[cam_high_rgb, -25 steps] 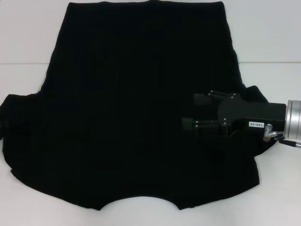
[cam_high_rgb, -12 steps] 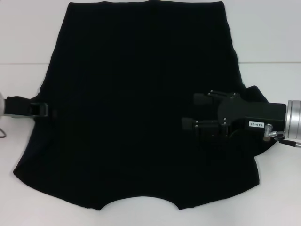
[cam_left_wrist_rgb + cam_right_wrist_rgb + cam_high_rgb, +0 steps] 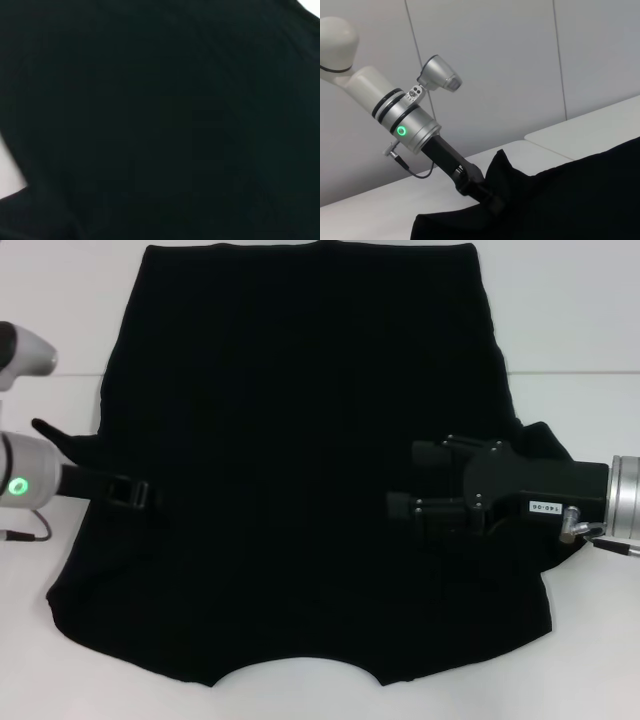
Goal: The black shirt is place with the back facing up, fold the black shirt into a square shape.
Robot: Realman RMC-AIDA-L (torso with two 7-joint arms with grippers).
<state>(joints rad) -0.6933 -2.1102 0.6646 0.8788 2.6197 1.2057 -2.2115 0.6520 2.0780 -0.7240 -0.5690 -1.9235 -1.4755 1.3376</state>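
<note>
I need to let go of the sleeve with my left gripper on the black shirt's body (image 3: 190,492), a bit in from the shirt's side edge.
The black shirt (image 3: 300,390) lies spread on the white table (image 3: 580,310), its curved neckline at the near edge. My left gripper (image 3: 140,493) comes in from the left and is shut on the shirt's left sleeve, which is lifted and drawn inward over the body. The right wrist view shows that gripper (image 3: 492,200) pinching a raised peak of cloth (image 3: 501,162). My right gripper (image 3: 412,480) hovers open over the shirt's right side, above the right sleeve folded inward. In the left wrist view, black cloth (image 3: 160,120) fills nearly everything.
Bare white table surface runs along both sides of the shirt, with a seam line (image 3: 570,373) across it. A pale wall (image 3: 520,60) stands behind the table. The left arm's cable (image 3: 25,535) hangs by its wrist.
The left arm has come into view from the left and moved right, carrying the left sleeve inward over the shirt. The right gripper has stayed in place.
</note>
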